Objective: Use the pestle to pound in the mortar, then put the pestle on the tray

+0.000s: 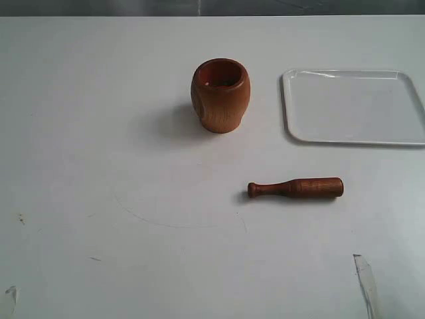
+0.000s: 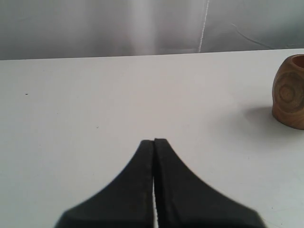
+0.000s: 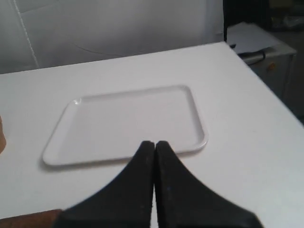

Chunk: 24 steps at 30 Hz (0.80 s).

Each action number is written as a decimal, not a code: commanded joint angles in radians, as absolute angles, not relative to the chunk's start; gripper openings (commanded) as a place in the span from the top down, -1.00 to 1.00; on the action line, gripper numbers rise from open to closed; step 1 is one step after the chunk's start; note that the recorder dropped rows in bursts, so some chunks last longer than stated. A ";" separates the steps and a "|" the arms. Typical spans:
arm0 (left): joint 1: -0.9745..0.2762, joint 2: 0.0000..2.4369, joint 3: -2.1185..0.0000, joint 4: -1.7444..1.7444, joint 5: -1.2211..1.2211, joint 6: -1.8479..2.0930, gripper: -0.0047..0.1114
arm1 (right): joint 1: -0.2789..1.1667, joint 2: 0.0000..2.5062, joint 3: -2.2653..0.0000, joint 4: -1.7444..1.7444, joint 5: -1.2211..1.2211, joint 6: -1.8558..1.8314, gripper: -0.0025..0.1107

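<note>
Next, I close my right gripper on the thin handle [image 1: 267, 190] of the pestle, just beside the pestle's knob.
The reddish-brown wooden mortar [image 1: 220, 95] stands upright near the table's middle, mouth up; its side also shows at the edge of the left wrist view as the mortar [image 2: 289, 92]. The pestle [image 1: 296, 188] lies flat on the table in front of the tray, thick end to the right, knob to the left. A sliver of the pestle [image 3: 28, 220] shows in the right wrist view. The white tray [image 1: 352, 106] sits empty at the right, seen again as the tray [image 3: 128, 123]. My left gripper [image 2: 154, 141] and right gripper [image 3: 155, 143] are both shut on nothing. Neither gripper appears in the exterior view.
The white table [image 1: 99, 199] carries faint scuff marks and a curved scratch. Bits of clear tape [image 1: 365, 279] stick near the front right and front left edges. Past the table's right edge stands a cabinet with papers [image 3: 251, 35].
</note>
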State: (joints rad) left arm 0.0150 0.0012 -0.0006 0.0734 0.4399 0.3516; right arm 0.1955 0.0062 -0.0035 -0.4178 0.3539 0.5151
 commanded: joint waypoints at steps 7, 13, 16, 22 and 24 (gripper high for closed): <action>0.007 0.000 0.000 0.066 0.437 0.343 0.92 | 0.188 0.000 0.000 -0.403 -0.543 0.462 0.96; 0.007 0.000 0.000 0.066 0.437 0.343 0.92 | 0.188 0.000 -0.027 -0.410 -0.906 0.405 0.96; 0.007 0.000 0.000 0.066 0.437 0.343 0.92 | 0.188 0.070 -0.147 -0.497 -0.654 0.247 0.96; 0.007 0.000 0.000 0.066 0.437 0.343 0.92 | 0.188 0.407 -0.394 -0.196 -0.399 0.093 0.96; 0.007 0.000 0.000 0.066 0.437 0.343 0.92 | 0.190 0.551 -0.531 -0.316 -0.141 0.109 0.96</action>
